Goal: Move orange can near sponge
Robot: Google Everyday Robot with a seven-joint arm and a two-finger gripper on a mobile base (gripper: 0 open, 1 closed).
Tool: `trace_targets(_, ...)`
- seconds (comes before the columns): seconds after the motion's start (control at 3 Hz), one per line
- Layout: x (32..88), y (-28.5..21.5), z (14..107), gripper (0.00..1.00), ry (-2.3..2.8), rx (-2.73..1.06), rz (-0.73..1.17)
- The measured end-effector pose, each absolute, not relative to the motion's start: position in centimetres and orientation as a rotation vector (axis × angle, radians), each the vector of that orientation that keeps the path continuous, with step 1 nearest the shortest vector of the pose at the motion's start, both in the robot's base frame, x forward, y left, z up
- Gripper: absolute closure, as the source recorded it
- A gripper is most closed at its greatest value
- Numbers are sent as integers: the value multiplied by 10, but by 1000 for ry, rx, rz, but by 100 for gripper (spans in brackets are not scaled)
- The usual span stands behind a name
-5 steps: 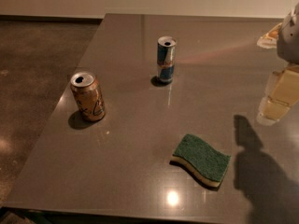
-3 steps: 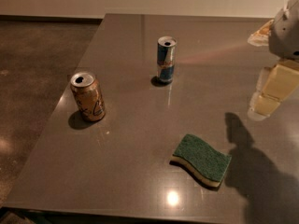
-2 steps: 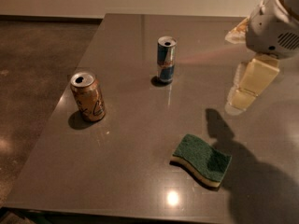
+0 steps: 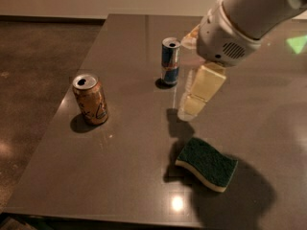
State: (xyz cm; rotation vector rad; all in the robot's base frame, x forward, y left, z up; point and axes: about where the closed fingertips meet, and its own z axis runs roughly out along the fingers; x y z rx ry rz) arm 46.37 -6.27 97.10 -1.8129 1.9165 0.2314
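Note:
The robot's gripper needs to next go to the upper half [image 4: 91, 94] of the orange can and close there, just below the can's silver top.
The orange can [image 4: 90, 99] stands upright at the left of the grey table [image 4: 134, 51], with pale swirls and a silver top. The sponge [image 4: 206, 163], green face up over yellow foam, lies flat at the front right. My gripper [image 4: 194, 107] hangs over the middle of the table, above and just behind the sponge, to the right of the orange can and near the blue and silver can. It holds nothing that I can see. The white arm housing [image 4: 240, 28] reaches in from the upper right.
A slim blue and silver can [image 4: 170, 61] stands upright behind the gripper, near the table's middle back. The table's left edge drops to a brown floor [image 4: 33, 71]. A green light patch [image 4: 297, 43] lies at the far right.
The arm has swung in from the right edge toward the middle of the table, leftward and at about the same height. Its shadow now falls beside the sponge. The cans and sponge have not moved.

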Motion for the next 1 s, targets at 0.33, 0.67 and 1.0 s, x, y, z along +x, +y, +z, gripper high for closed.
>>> trace_targets(0.33,469,-19,958,0,1877,-1828,314)
trace_targets(0.67,471,18,949,0,1827,-1849,396)
trace_targets(1.0,471,49,944,0,1773,-1865,458)
